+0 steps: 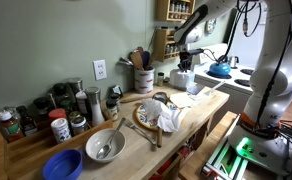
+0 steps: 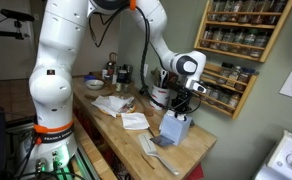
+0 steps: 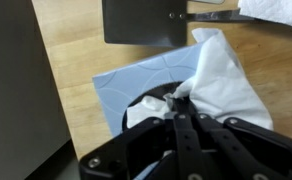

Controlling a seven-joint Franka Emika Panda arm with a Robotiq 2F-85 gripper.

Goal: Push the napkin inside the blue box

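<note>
I should open my gripper and take the napkin's draped part [image 3: 244, 108] next, as much of the napkin hangs over the blue box's edge while my gripper presses at the box's opening.
The blue box [image 3: 136, 85] lies on the wooden counter with a dark oval opening in its top. A white napkin [image 3: 226, 75] sticks out of that opening and spreads to the right. My gripper [image 3: 176, 100] is shut, with its fingertips together and pressing on the napkin at the opening. In both exterior views the gripper [image 1: 183, 62] [image 2: 182, 106] points straight down onto the blue box [image 1: 182, 79] [image 2: 173, 129]. How far the napkin reaches inside the box is hidden.
A plate with a cloth [image 1: 156, 115], a white bowl with a spoon [image 1: 104, 145], a blue bowl [image 1: 62, 165] and spice jars [image 1: 58, 125] share the counter. Loose white napkins [image 2: 134, 121] and a spatula [image 2: 156, 150] lie near the box. A spice rack [image 2: 236, 50] hangs behind it.
</note>
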